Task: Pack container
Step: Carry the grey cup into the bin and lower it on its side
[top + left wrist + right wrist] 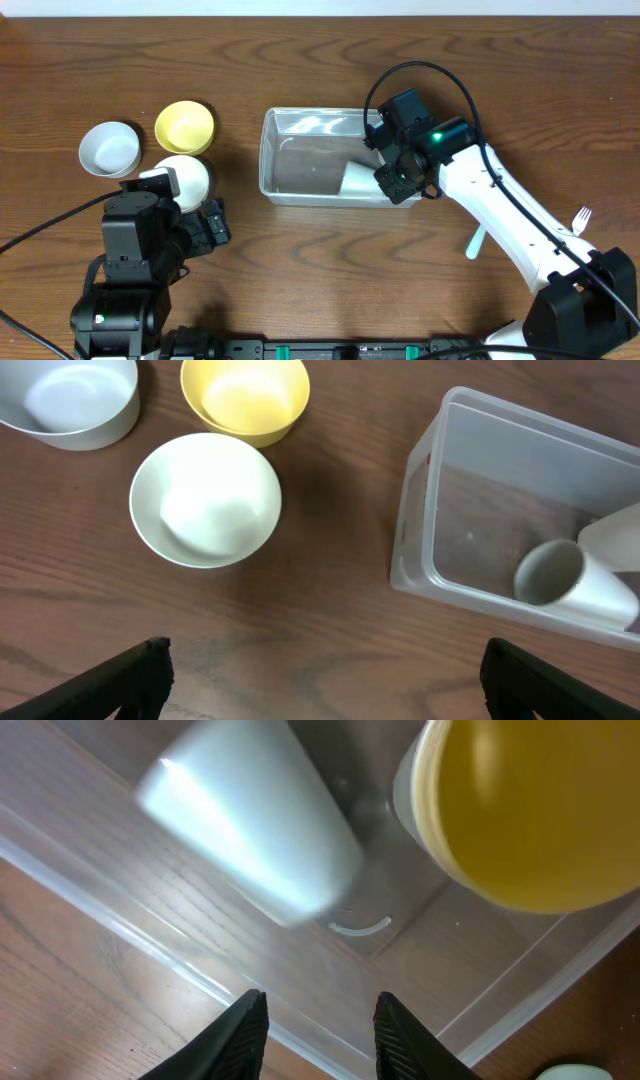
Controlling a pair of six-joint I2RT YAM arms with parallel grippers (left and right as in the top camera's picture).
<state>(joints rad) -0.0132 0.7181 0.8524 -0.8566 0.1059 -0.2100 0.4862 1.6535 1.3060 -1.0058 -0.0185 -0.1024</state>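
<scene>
The white cup is lying on its side with its closed end toward the robot's right gripper, so that gripper should move over and take the cup's open rim (pixel 345 180).
The clear container (pixel 300 160) lies in the middle of the table. Inside it a white cup (pixel 358 178) rests on its side, also seen as a white cup (pixel 250 830) in the right wrist view, next to a yellow round vessel (pixel 520 810). My right gripper (pixel 315 1005) hovers over the container's right end (pixel 398 160). Its jaws stand apart with nothing between them. My left gripper (pixel 325 650) is wide open above bare table, short of the white bowl (pixel 205 500) and left of the container (pixel 430 540).
Three bowls stand at the left: a white one (pixel 110 148), a yellow one (pixel 185 127) and another white one (pixel 185 180). A white fork (pixel 582 216) and a pale utensil (pixel 474 243) lie right of the container, beside my right arm.
</scene>
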